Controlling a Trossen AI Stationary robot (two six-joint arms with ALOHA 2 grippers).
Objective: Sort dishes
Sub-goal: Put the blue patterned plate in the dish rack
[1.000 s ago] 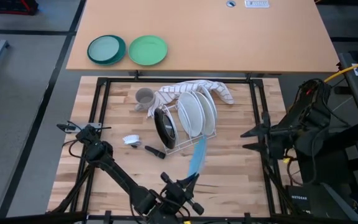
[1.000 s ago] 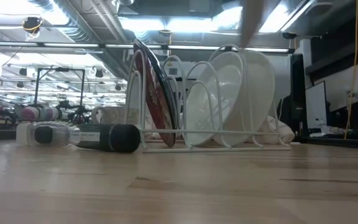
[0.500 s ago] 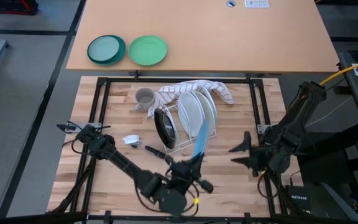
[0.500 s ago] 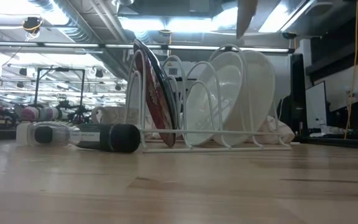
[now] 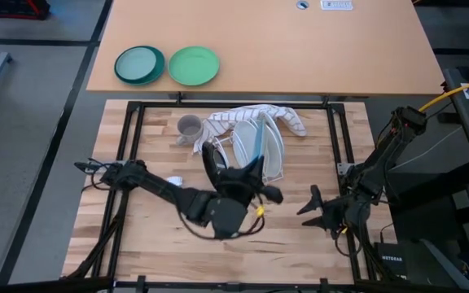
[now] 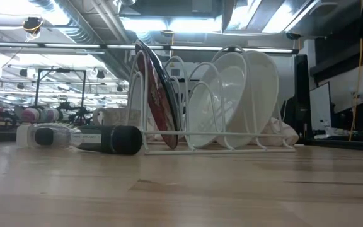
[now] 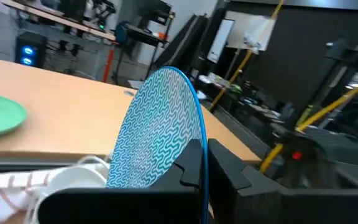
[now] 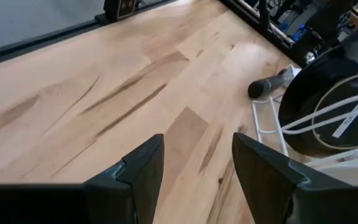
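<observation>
I will use my left gripper to set the light blue plate in the rack point(image 5: 230, 151) and let go of it there, between the red-flowered plate and the white plates. The light blue plate is held on edge above the rack.
My left gripper point(image 5: 251, 169) is shut on a light blue plate point(image 5: 258, 138) with a wavy pattern point(image 7: 160, 130), held on edge above the white wire rack point(image 5: 247, 183). Three white plates point(image 5: 255, 150) and a red-flowered plate with a black back point(image 5: 216, 167) stand on edge in the rack's slots; they also show in the low view point(image 6: 232, 94). A small grey cup point(image 5: 188, 128) stands on the table left of the rack. My right gripper point(image 5: 316, 210) is open and empty, right of the rack near the table point(image 8: 197, 168). My left gripper pinches the blue plate's rim point(image 7: 199, 149) between its two fingers, at the plate's lower near edge. The fingers point(image 7: 229, 174) come from the table's near side, slanting upward. The plate stands upright on edge, lifted clear above the rack.
A striped cloth point(image 5: 259, 118) lies behind the rack. A dish brush with a black handle point(image 6: 109, 140) and a white head lies left of the rack. A teal plate point(image 5: 139, 65) and a green plate point(image 5: 194, 65) lie on the far table.
My left gripper has carried the blue plate from near the table's near edge toward the far edge and up, until it is over the rack; the plate has stayed on edge. My right gripper has gone toward the near edge and stayed open.
</observation>
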